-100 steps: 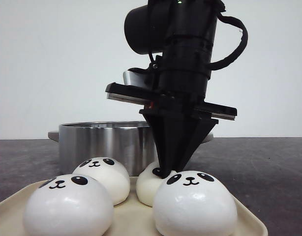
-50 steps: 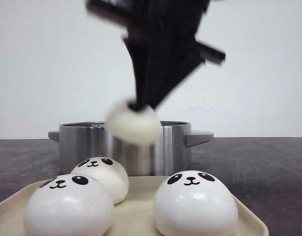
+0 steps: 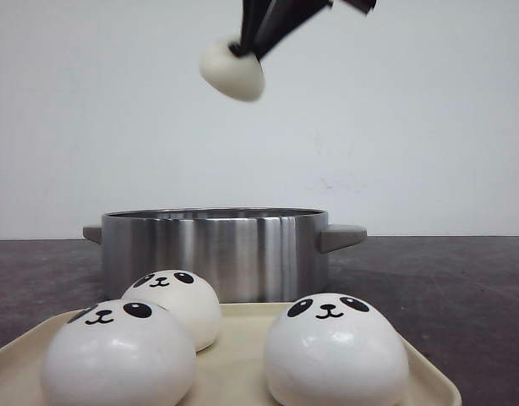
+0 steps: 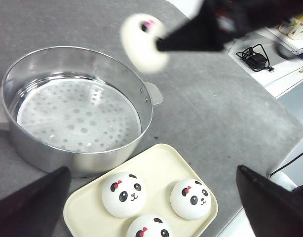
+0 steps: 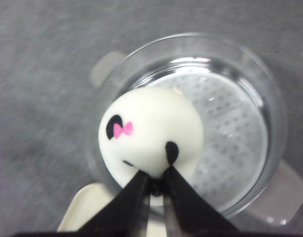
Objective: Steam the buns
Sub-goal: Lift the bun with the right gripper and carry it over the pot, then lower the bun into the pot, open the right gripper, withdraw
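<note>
The robot's right gripper needs to put the white panda bun down on the steel steamer pot's perforated plate (image 3: 272,217) (image 5: 240,118), near the pot's far side.
My right gripper (image 3: 240,49) is shut on one white panda bun (image 3: 232,71), pinching its edge, and holds it high in the air above the steel steamer pot (image 3: 213,254). In the right wrist view the held bun (image 5: 149,133) hangs over the pot's perforated plate (image 5: 230,133), with the gripper (image 5: 156,181) nipped on its lower rim. Three more buns (image 4: 123,194) (image 4: 191,198) (image 4: 149,228) sit on the cream tray (image 4: 156,160) beside the pot (image 4: 72,106). My left gripper (image 4: 153,169) is open, high above the tray, and touches nothing.
The pot has two side handles (image 3: 342,236). The grey tabletop (image 4: 225,108) ends at an edge near a white surface carrying a black cable (image 4: 255,55). The tray's front rim (image 3: 433,382) lies close to the front camera.
My right gripper closed on the rear bun on the tray, lifted it off and carried it up and slightly left, well above the pot. The other three buns have not moved.
</note>
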Motion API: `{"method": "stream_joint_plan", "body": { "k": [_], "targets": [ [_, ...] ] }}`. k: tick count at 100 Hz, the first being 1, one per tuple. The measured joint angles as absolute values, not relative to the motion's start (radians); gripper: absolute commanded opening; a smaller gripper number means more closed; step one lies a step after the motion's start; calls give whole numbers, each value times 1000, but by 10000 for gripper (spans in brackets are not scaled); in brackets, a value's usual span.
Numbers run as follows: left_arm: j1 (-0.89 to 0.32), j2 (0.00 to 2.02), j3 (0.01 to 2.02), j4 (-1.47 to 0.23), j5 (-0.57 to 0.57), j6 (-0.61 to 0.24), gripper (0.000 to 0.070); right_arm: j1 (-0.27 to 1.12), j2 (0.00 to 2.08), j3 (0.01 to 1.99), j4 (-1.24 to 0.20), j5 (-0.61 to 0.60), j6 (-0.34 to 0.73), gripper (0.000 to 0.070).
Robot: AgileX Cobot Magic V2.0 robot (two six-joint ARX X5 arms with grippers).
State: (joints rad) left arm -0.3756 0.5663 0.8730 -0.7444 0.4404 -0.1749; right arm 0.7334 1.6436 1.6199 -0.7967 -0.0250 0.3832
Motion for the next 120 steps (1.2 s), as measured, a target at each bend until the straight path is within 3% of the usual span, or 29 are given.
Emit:
{"method": "stream_joint_plan", "body": {
  "k": [24,43,89,94,104,120],
  "targets": [
    [-376,566,873,-745,440,-175,700,655,1920,1745,-813,-49,376,0],
    [-376,566,873,-746,440,-175,700,633,2075,1757,-806,-52,430,0],
    [-376,566,873,-783,440,-175,700,614,2123,1758,-692,26,515,4],
    [-376,566,873,-785,440,-175,700,614,2123,1758,-695,23,522,53],
    [-376,566,873,-785,440,-175,700,614,2123,1758,-699,23,525,257],
    [-376,566,873,-785,440,-175,700,612,2123,1759,-728,23,543,385]
  ]
}}
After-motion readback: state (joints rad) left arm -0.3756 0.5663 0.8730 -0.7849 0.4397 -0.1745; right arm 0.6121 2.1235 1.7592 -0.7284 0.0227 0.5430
